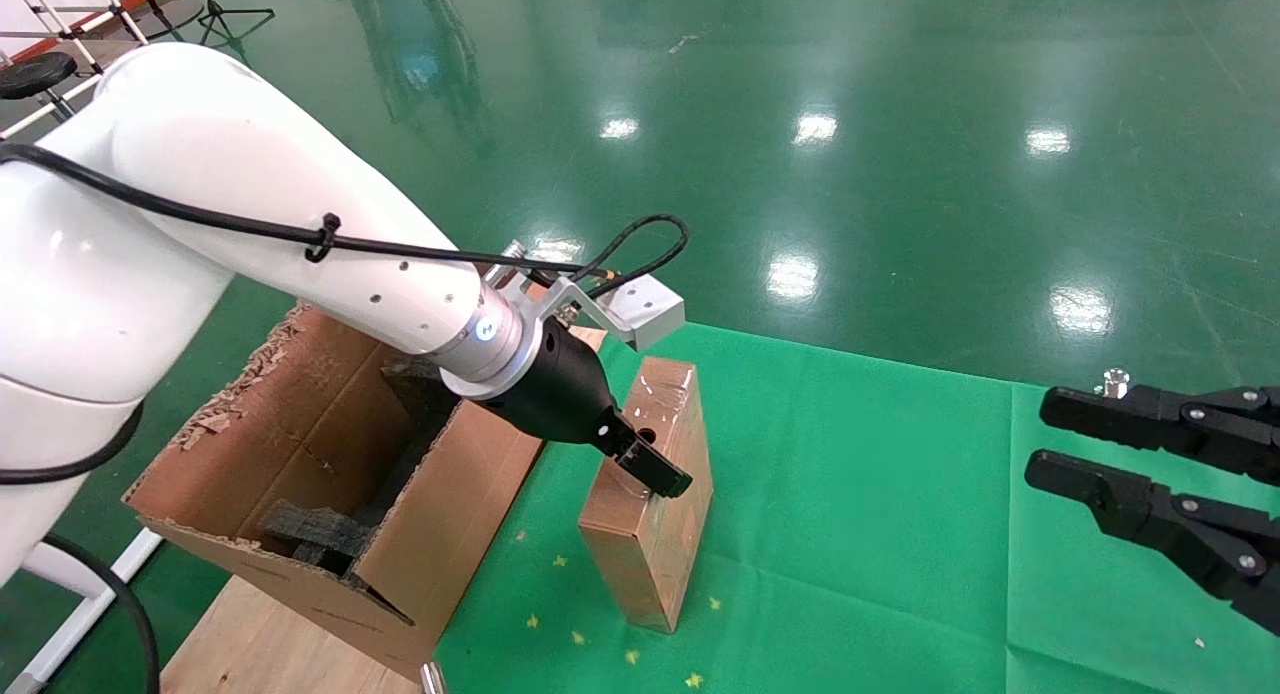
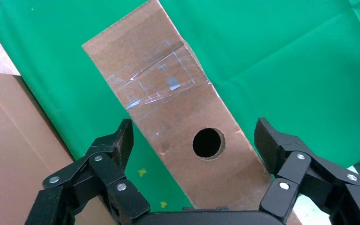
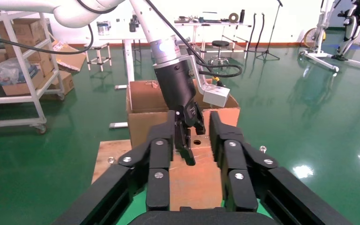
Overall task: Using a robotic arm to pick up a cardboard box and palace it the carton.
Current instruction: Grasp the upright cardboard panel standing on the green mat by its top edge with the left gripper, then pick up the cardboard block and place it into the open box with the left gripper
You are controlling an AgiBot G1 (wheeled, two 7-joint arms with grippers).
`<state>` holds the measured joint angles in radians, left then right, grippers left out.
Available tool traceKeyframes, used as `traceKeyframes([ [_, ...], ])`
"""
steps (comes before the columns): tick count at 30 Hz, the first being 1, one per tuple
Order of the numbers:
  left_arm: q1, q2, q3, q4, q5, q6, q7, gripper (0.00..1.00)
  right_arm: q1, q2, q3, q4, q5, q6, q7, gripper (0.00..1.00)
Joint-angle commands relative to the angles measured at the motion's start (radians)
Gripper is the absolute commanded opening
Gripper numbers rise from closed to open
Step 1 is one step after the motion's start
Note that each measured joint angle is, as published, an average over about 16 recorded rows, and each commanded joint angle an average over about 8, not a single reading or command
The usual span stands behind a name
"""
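Note:
Next, my left gripper grips the cardboard box's wide sides (image 1: 680, 458) (image 2: 234, 125) near the top, level with the box's round hole.
The cardboard box (image 1: 655, 544), narrow, brown and taped, stands on the green cloth just right of the carton (image 1: 300, 444). Its round hole (image 2: 208, 143) faces up toward the wrist camera. The white robotic arm reaches down over it. My left gripper (image 1: 648, 466) is open and straddles the box's (image 2: 168, 93) top. In the left wrist view its fingers (image 2: 122, 140) stand apart from the box's sides, with green cloth showing in the gaps. My right gripper (image 1: 1040, 436) hovers open and empty at the far right.
The carton holds black foam blocks (image 1: 310, 534) and sits on a wooden board (image 1: 260, 634). Green cloth (image 1: 880, 534) covers the table right of the box. Shiny green floor lies beyond. Shelves with boxes (image 3: 18, 61) stand far off in the right wrist view.

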<state>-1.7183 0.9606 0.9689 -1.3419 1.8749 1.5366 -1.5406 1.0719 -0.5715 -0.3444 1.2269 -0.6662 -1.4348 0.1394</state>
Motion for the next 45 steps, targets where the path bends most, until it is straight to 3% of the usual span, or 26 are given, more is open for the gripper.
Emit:
traceKeyframes([
  [1,0.0,0.0,-0.001,0.0,-0.001,0.0,-0.001,0.0,0.0,0.0,0.0,0.0,0.0,0.0,0.0,1.0],
  [23,-0.024,-0.024,-0.022,0.011,-0.016,-0.019,0.038,0.0,0.0,0.0,0.0,0.0,0.0,0.0,0.0,1.0],
  [38,-0.221,-0.271,-0.163,0.07,-0.053,-0.063,0.262,0.0,0.0,0.0,0.0,0.0,0.0,0.0,0.0,1.0],
  [45,-0.291,-0.359,-0.185,0.188,0.008,-0.087,0.394,0.0,0.0,0.0,0.0,0.0,0.0,0.0,0.0,1.0],
])
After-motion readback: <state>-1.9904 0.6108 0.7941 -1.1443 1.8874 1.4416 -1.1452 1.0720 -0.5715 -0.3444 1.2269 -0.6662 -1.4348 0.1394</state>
